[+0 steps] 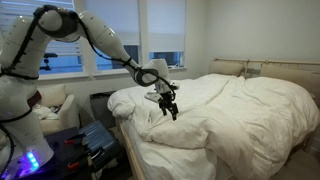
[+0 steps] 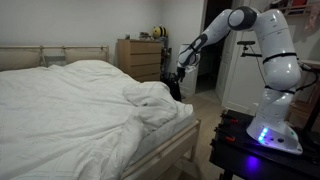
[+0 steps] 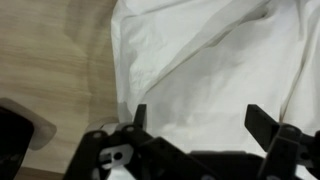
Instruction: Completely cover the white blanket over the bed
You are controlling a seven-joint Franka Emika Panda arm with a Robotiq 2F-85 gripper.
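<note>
Next, the gripper moves to the white blanket's puffy bunched part (image 1: pixel 190 126), just above the blanket's near-side edge, and closes there.
The puffy white blanket (image 1: pixel 235 115) lies wrinkled over most of the bed (image 1: pixel 140 160) in both exterior views (image 2: pixel 70 110), bunched near the foot corner. The beige headboard (image 1: pixel 285 70) shows at the far end. My gripper (image 1: pixel 168 106) hangs just above the bunched blanket corner at the foot of the bed; it also shows in an exterior view (image 2: pixel 176 88). In the wrist view my gripper (image 3: pixel 198 118) is open, fingers spread wide over white blanket fabric (image 3: pixel 210 70), nothing between them.
A cream armchair (image 1: pixel 55 105) stands by the window. A wooden dresser (image 2: pixel 140 58) stands against the far wall. Wooden floor (image 3: pixel 55 60) lies beside the bed. The wooden bed frame (image 2: pixel 180 150) edge is exposed at the foot.
</note>
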